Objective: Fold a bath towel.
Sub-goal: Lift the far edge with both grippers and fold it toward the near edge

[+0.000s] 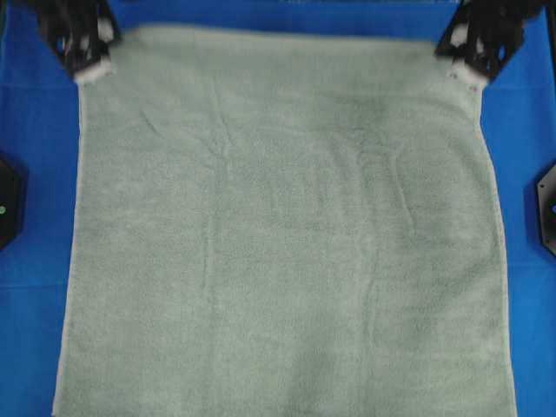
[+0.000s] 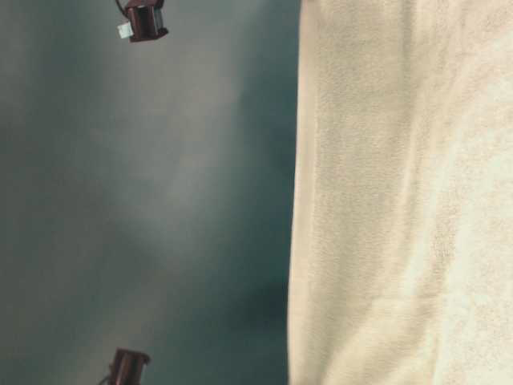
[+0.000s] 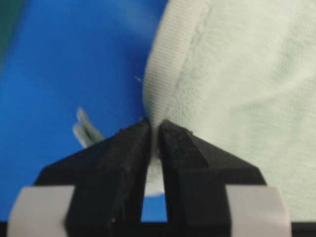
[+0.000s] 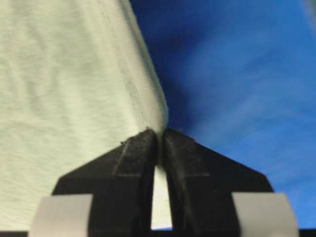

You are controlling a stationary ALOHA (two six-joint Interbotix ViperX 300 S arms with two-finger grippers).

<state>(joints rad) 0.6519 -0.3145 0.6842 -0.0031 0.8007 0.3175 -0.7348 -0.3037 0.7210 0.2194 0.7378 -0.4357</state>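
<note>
My left gripper is to let go of its corner on the bath towel's near end (image 1: 113,384). That spot will be close to a bare strip of the blue table cover.
The pale sage-green bath towel (image 1: 278,234) lies spread flat over the blue table, filling most of the overhead view. At its far left corner my left gripper (image 1: 94,69) is shut on the cloth; the left wrist view shows the hemmed corner of the bath towel (image 3: 232,74) pinched between the tips of my left gripper (image 3: 155,127). My right gripper (image 1: 459,71) is shut on the far right corner. In the right wrist view the bath towel (image 4: 64,98) runs into the closed tips of my right gripper (image 4: 160,134). In the table-level view the bath towel (image 2: 401,200) fills the right side.
The blue table cover (image 1: 35,174) shows as strips on both sides of the towel. Black arm bases sit at the left edge (image 1: 9,201) and the right edge (image 1: 546,208). Two dark robot parts (image 2: 143,20) (image 2: 128,367) appear in the table-level view.
</note>
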